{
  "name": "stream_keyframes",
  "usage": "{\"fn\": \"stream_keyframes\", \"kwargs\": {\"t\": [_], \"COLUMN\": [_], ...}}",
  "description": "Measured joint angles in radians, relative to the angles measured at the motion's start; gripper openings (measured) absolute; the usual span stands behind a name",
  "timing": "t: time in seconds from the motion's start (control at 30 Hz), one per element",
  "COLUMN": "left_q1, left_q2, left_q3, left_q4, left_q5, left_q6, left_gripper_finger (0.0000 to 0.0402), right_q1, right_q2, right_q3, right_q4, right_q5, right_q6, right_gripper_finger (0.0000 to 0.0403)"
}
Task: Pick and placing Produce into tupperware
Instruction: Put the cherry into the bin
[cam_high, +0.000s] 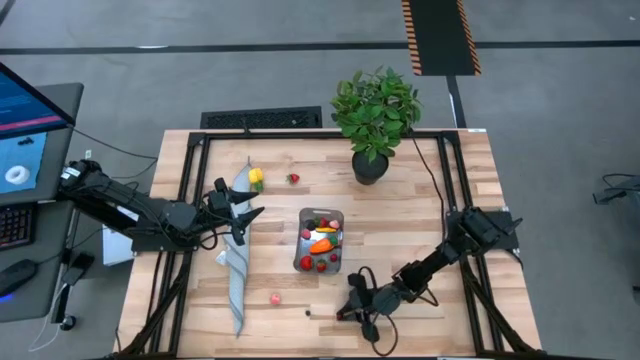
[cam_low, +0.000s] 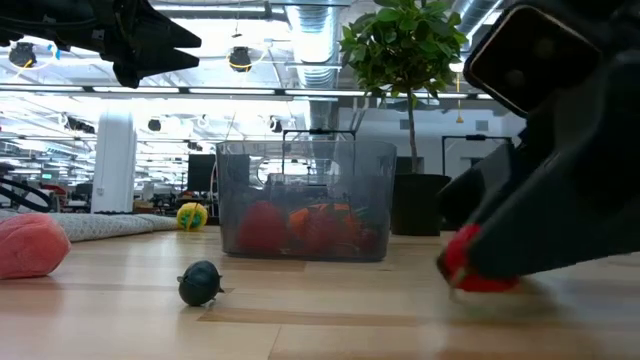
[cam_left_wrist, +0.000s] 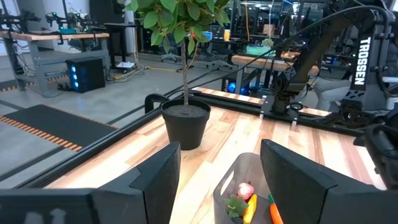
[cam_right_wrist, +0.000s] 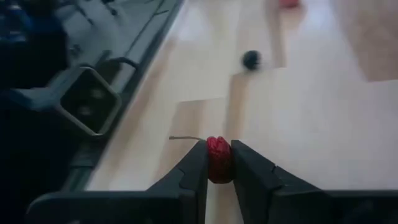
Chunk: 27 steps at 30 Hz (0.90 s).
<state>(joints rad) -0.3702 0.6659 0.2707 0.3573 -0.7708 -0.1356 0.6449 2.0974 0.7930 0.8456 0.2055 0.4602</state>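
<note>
I need to release the red berry from my right gripper in the tupperware (cam_high: 310, 239), between the pink piece and orange piece.
The clear greyish tupperware (cam_high: 320, 240) stands mid-table and holds several red, orange and yellow produce pieces (cam_low: 305, 228). Loose produce lies around it: a yellow piece (cam_high: 256, 178), a red berry (cam_high: 293, 178), a pink piece (cam_high: 275, 298) and a small dark ball (cam_low: 200, 283). My right gripper (cam_high: 345, 312) is low near the table's near edge, shut on a small red berry (cam_right_wrist: 218, 158). My left gripper (cam_high: 245, 215) hangs open in the air left of the tupperware, over a grey cloth strip; its wrist view looks nearly level across the table, with the tupperware at the bottom edge (cam_left_wrist: 231, 180). My right gripper pinches the red berry (cam_right_wrist: 218, 160) between its two fingertips (cam_right_wrist: 194, 167), one on each side. The fingers reach it slanting steeply down, from the table's right side. The berry (cam_low: 470, 272) sits at the table surface or just above it; which, I cannot tell.
A potted green plant (cam_high: 375, 115) stands at the far side of the table, behind the tupperware. A long grey cloth strip (cam_high: 237, 265) lies left of the tupperware. Bare wood lies between the right gripper and the tupperware. Black frame rails run along the table's edges.
</note>
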Motion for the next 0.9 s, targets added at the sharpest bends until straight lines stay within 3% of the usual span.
{"fn": "stream_keyframes", "kwargs": {"t": [0.43, 0.73, 0.8, 0.9], "left_q1": [0.0, 0.0, 0.0, 0.0], "left_q2": [0.0, 0.0, 0.0, 0.0], "left_q3": [0.0, 0.0, 0.0, 0.0], "left_q4": [0.0, 0.0, 0.0, 0.0], "left_q5": [0.0, 0.001, 0.001, 0.001], "left_q6": [0.0, 0.0, 0.0, 0.0], "left_gripper_finger": [0.0212, 0.0212, 0.0212, 0.0212], "right_q1": [-0.055, -0.102, -0.089, -0.063], "right_q2": [-0.018, -0.151, -0.185, -0.246], "right_q3": [0.064, 0.073, 0.074, 0.073], "right_q4": [0.001, -0.048, -0.073, -0.137], "right_q5": [-0.015, -0.047, -0.026, 0.095], "right_q6": [-0.116, -0.129, -0.146, -0.218], "right_gripper_finger": [0.0087, 0.0087, 0.0087, 0.0087]}}
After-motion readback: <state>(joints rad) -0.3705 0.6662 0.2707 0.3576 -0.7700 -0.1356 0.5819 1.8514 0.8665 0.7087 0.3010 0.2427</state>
